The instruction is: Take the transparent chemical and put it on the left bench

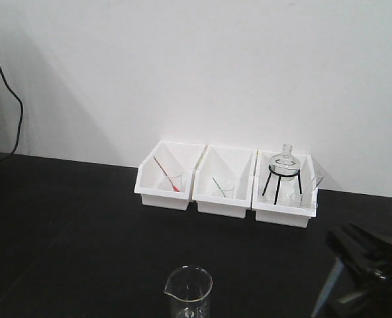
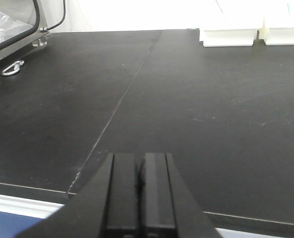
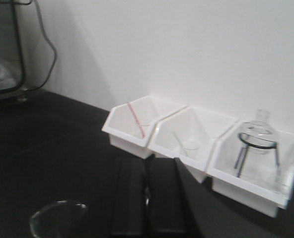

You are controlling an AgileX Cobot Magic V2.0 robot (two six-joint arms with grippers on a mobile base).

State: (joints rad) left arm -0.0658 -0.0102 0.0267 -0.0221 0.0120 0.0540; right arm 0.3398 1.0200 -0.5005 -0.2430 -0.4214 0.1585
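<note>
My right gripper has the pipette. It will let go of it inside the clear glass beaker (image 1: 198, 291) (image 3: 60, 225) at the front of the bench.
The black bench (image 1: 83, 232) runs along a white wall and carries three white bins. The right bin (image 1: 285, 211) holds a round flask on a black tripod (image 1: 284, 169) and a small beaker with a faint clear pipette (image 1: 314, 181) leaning in it; the pipette is blurred in the right wrist view (image 3: 292, 161). The left bin (image 1: 166, 192) has a red-tinted pipette and the middle bin (image 1: 222, 199) a green one. My right gripper (image 3: 147, 171) is shut, short of the bins. My left gripper (image 2: 141, 166) is shut over the bench's front edge.
A clear glass beaker (image 1: 188, 290) stands at the bench front; its rim shows left of my right gripper (image 3: 57, 215). My right arm (image 1: 365, 258) is at the lower right. A black cable (image 1: 14, 112) hangs at the far left. A glass-fronted case (image 2: 8, 27) and a metal ring (image 2: 12, 68) sit at the bench's left.
</note>
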